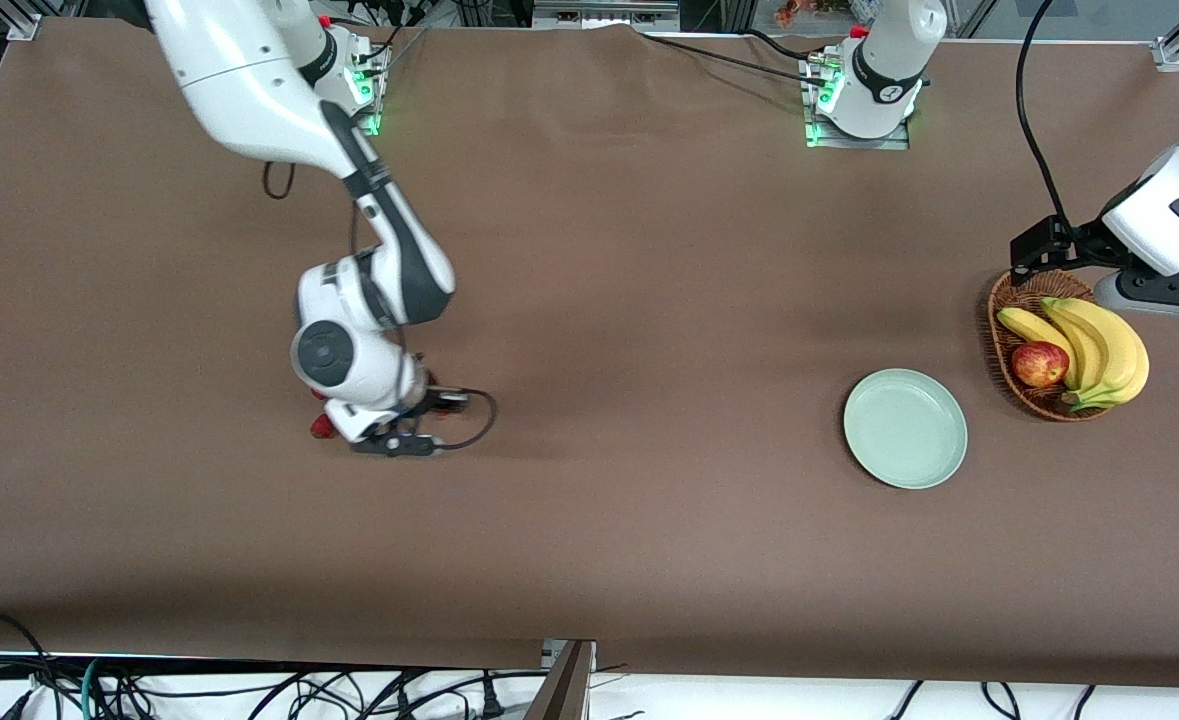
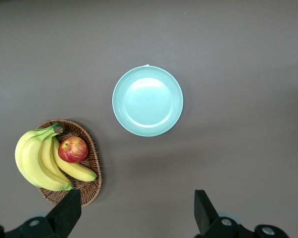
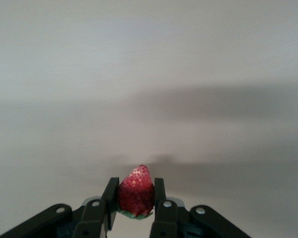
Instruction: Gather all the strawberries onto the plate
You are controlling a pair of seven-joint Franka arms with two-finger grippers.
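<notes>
I'll set the strawberry on the bare table about midway [image 1: 686,350] between my right gripper and the pale green plate.
My right gripper [image 3: 135,182] is shut on a red strawberry [image 3: 135,192] with a green cap, held just above the brown table. In the front view the right hand [image 1: 354,420] is low over the table toward the right arm's end and hides its fingers. Two bits of red, one [image 1: 321,427] and another [image 1: 317,393], peek out beside it; I cannot tell which berry is held. The pale green plate [image 1: 905,428] is empty and also shows in the left wrist view [image 2: 148,100]. My left gripper [image 2: 137,196] [image 1: 1154,292] is open and empty, high over the table by the basket.
A brown wicker basket [image 1: 1009,345] stands beside the plate toward the left arm's end. It holds bananas [image 1: 1099,350] and a red-yellow apple [image 1: 1039,364]. The basket also shows in the left wrist view [image 2: 92,158]. Cables hang along the table's near edge.
</notes>
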